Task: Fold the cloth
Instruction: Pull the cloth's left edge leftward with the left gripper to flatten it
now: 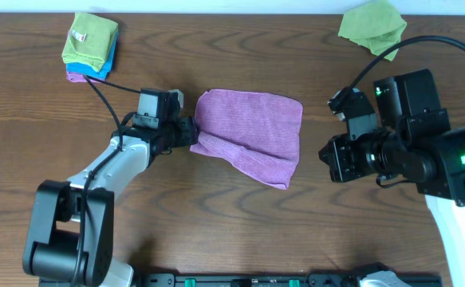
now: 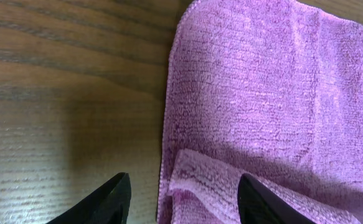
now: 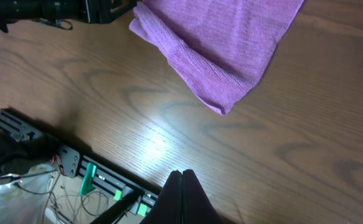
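Note:
I need to use my left gripper to grip the folded corner (image 1: pixel 203 143) and pull the cloth flat before folding, because the cloth's front edge lies doubled over at a slant.
The cloth (image 1: pixel 252 131) is a lilac-purple towel lying on the wooden table, with its lower part doubled over into a loose fold along the front. My left gripper (image 1: pixel 191 131) is at the cloth's left edge. In the left wrist view its gripper (image 2: pixel 183 177) is open, one finger on bare wood and the other over the cloth (image 2: pixel 262 93), with the folded corner lying loose between them. My right gripper (image 1: pixel 326 157) hovers to the right of the cloth. In the right wrist view that gripper (image 3: pixel 181 172) is shut on nothing, well short of the cloth (image 3: pixel 225 43).
A stack of small folded squares (image 1: pixel 91 46), green on blue on purple, sits at the back left. A crumpled lime-green cloth (image 1: pixel 372 25) lies at the back right. A black rail with green clips (image 3: pixel 75 165) runs along the table's front edge.

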